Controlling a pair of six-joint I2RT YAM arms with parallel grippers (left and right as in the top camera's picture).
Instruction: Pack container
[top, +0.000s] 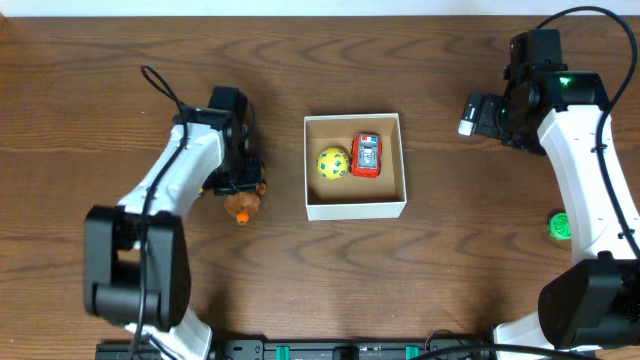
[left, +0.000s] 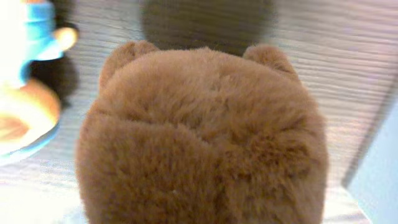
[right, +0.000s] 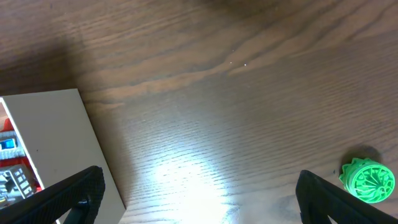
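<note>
My left gripper needs to release the brown plush toy in the container (top: 358, 185), just below the yellow ball and red toy car.
The container (top: 355, 208), a white-walled box with a brown inside, stands mid-table and holds a yellow ball (top: 333, 163) and a red toy car (top: 367, 155). My left gripper (top: 238, 182) holds a brown plush toy (top: 245, 200) to the left of the container. The plush (left: 205, 137) fills the left wrist view and hides the jaws. My right gripper (top: 478, 112) is open and empty, above bare table (right: 199, 205) to the right of the container (right: 56, 137). The car also shows in the right wrist view (right: 12, 165).
A green ribbed toy (top: 560, 227) lies at the right, near the right arm's base, and also shows in the right wrist view (right: 368, 179). A small blue, white and orange toy (left: 28, 93) lies beside the plush.
</note>
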